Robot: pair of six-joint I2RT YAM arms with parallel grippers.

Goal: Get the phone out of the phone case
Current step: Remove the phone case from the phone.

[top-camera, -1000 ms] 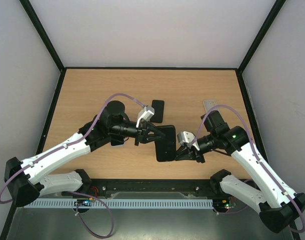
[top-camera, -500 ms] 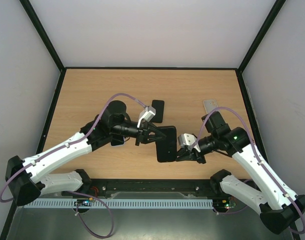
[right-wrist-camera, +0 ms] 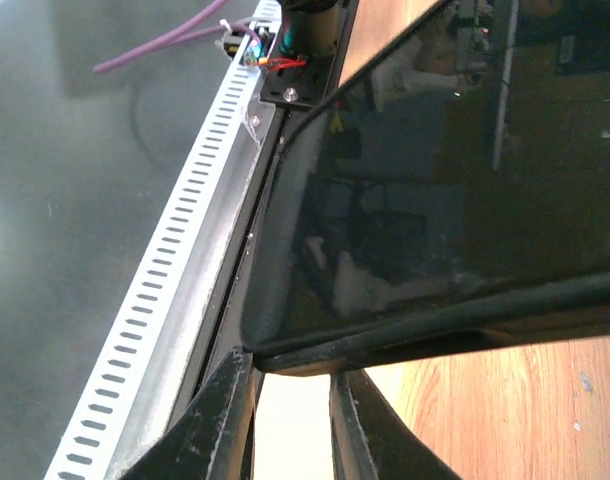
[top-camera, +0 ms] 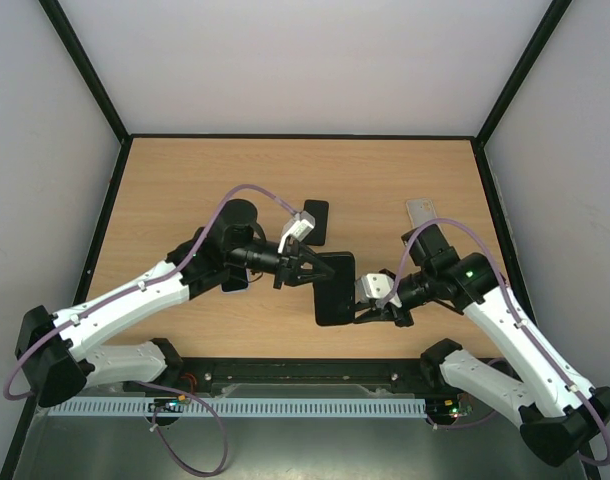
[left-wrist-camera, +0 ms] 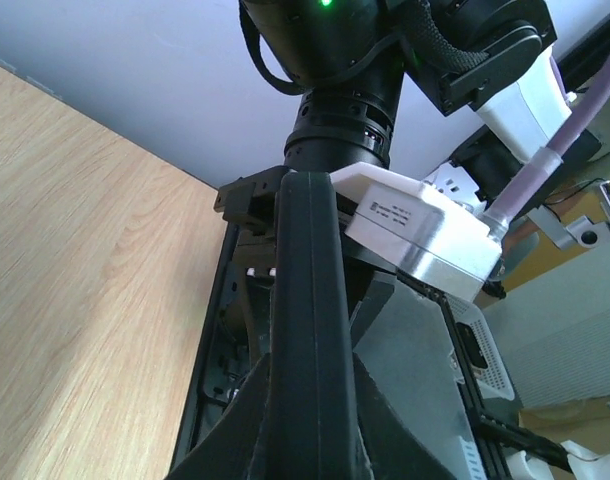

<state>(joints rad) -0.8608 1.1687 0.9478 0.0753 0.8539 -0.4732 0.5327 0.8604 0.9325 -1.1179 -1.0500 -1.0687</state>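
Note:
Only the ends of the right gripper's fingers meet the near corner of the black phone, so next the right gripper opens and takes the phone by its long side edge [top-camera: 354, 268].
A black phone [top-camera: 335, 292] is held tilted off the wooden table, mid-front. My left gripper [top-camera: 310, 268] is shut on its left edge. In the left wrist view the thick dark edge [left-wrist-camera: 310, 280], with a seam along it, runs up between that gripper's [left-wrist-camera: 310, 395] two fingers. My right gripper [top-camera: 358, 308] is at the phone's near right corner. Its jaws [right-wrist-camera: 290, 390] stand a narrow gap apart with bare table between them, tips against the dark rim below the glossy screen [right-wrist-camera: 455, 200]. A pale flat piece [top-camera: 419, 209] at the back right looks like the phone case.
Another black phone [top-camera: 316, 221] lies flat just behind the left gripper. A small pale thing [top-camera: 235, 286] shows under the left forearm. A slotted white cable duct [right-wrist-camera: 165, 280] and a black rail [top-camera: 305, 375] run along the near table edge.
The right gripper has moved slightly nearer and to the right, along with the phone. The left gripper has edged right, still holding the phone.

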